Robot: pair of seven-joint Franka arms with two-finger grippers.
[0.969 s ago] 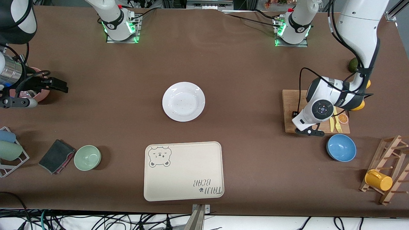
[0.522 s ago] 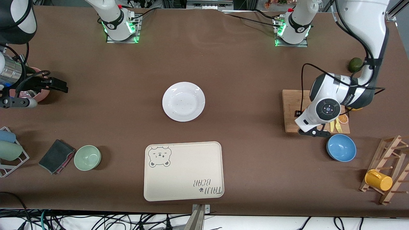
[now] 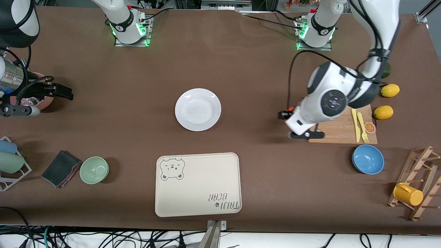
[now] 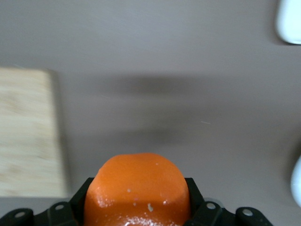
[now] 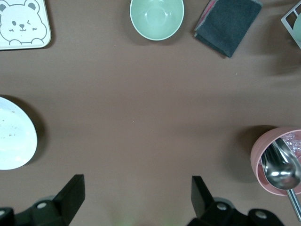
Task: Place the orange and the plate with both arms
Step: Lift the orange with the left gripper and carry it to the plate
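Note:
My left gripper is going to release the orange on the white plate, off its middle [image 3: 205, 101] toward the cutting board.
The orange [image 4: 137, 188] is glossy red-orange and sits clamped between the black fingers of my left gripper [image 4: 137, 200]. In the front view the left gripper [image 3: 288, 112] hangs over the bare table just off the cutting board's edge, on the plate's side, and only a sliver of the orange [image 3: 291, 109] shows. The white plate [image 3: 198, 109] lies at the table's middle, empty; it also shows in the right wrist view [image 5: 11, 132]. My right gripper [image 5: 136, 186] is open and empty, held still over the table beside a pink bowl at the right arm's end.
A wooden cutting board [image 3: 341, 125] carries a yellow knife, fork and an orange slice. Two lemons [image 3: 390, 90] lie beside it. A blue bowl [image 3: 368, 159], the bear tray [image 3: 198, 184], a green bowl [image 3: 94, 169], a dark cloth [image 3: 61, 168] and a mug rack [image 3: 418, 186] lie nearer the camera.
My left gripper has moved with the orange from over the cutting board off its edge toward the plate, uncovering the lemons. The right arm has not moved.

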